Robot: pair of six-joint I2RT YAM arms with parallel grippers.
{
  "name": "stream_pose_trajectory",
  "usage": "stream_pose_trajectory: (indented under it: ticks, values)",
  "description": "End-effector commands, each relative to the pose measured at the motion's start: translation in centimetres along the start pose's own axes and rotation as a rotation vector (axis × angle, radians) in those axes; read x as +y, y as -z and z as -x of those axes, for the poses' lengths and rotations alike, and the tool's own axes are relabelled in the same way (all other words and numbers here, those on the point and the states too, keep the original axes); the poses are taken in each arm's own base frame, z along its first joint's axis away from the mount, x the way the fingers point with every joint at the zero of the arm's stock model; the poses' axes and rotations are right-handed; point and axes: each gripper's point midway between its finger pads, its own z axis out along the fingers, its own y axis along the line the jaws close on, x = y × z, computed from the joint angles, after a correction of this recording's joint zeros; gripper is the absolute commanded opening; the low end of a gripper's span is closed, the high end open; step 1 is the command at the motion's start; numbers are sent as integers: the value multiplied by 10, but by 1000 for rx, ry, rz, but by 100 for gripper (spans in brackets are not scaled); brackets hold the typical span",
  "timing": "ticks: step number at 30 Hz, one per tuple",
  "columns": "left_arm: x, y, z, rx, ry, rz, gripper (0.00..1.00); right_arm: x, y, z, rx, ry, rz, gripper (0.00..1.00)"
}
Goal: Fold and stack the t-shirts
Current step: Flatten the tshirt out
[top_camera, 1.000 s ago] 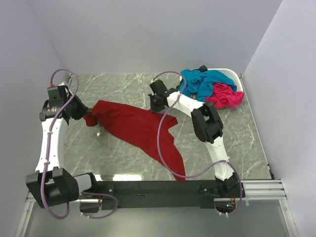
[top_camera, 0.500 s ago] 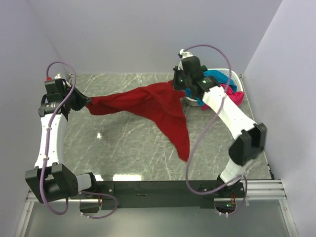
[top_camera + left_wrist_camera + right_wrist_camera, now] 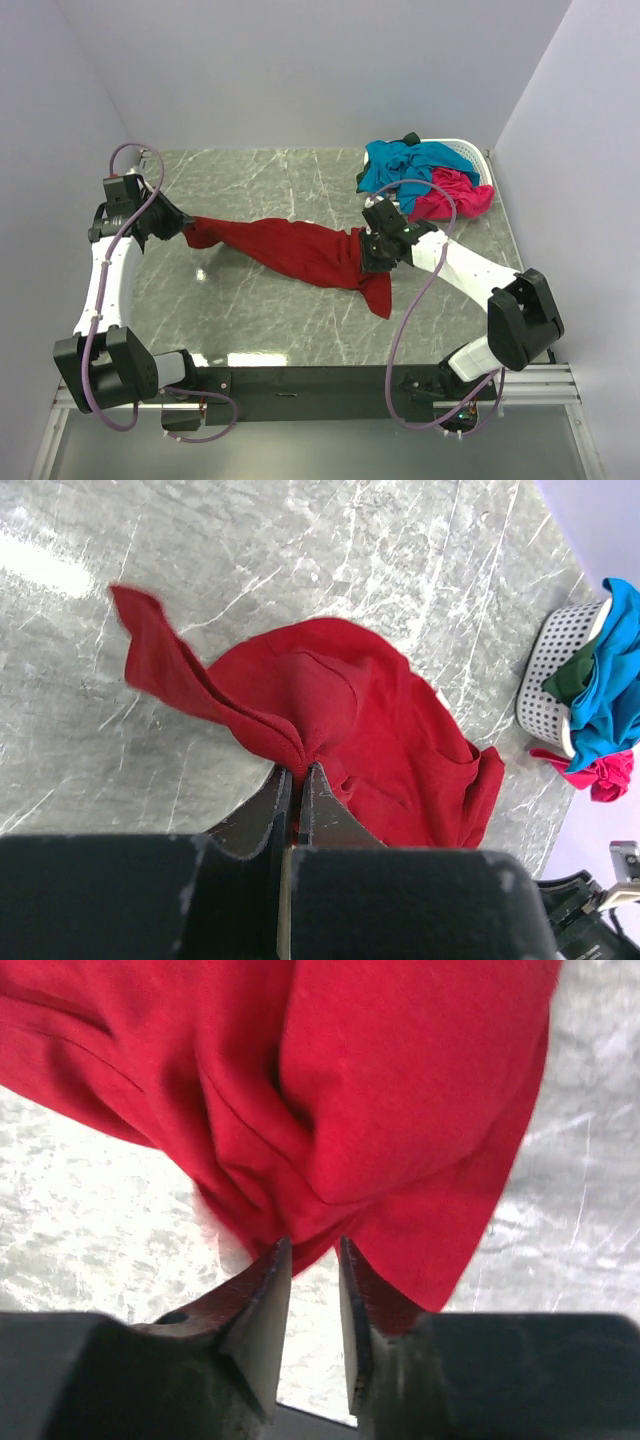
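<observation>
The robot's left gripper needs to let go of its end of the dark red t-shirt on the marble just below its closed tips [image 3: 205, 257].
The dark red t-shirt [image 3: 290, 248] is stretched in a bunched band across the marble table between my two grippers. My left gripper [image 3: 183, 228] is shut on its left end; in the left wrist view the cloth [image 3: 380, 710] gathers into the closed tips [image 3: 297, 770]. My right gripper [image 3: 368, 252] pinches the right end low over the table, with a tail hanging toward the front. In the right wrist view the folds [image 3: 380, 1090] converge at the nearly closed tips [image 3: 313, 1245]. The teal-blue t-shirt [image 3: 400, 165] and hot pink t-shirt [image 3: 455, 195] lie heaped on the basket.
The white latticed basket [image 3: 470, 152] stands at the back right corner; it also shows in the left wrist view [image 3: 545, 670] with a dark green cloth in it. Walls close in the table on the left, back and right.
My right gripper has swung down and forward from high near the basket to low at the table's middle right, pulling the red shirt with it. The left gripper dropped slightly.
</observation>
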Motion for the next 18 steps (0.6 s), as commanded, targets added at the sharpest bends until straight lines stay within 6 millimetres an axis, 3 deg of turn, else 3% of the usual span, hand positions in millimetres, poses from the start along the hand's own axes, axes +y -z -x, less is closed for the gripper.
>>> stream_pose_trajectory:
  ticks: [1, 7, 13, 18]
  values:
    - [-7, 5, 6, -35, -51, -35, 0, 12, 13, 27, -104, -34, 42, 36]
    - [-5, 2, 3, -29, -41, -38, 0, 27, 17, 34, -110, -37, 87, 41]
    - [-2, 3, -2, -24, -45, -29, 0, 43, 12, 17, -71, -34, 145, 44]
    - [2, 1, -5, -12, -52, -23, 0, 47, 16, 19, -93, -24, 146, 48]
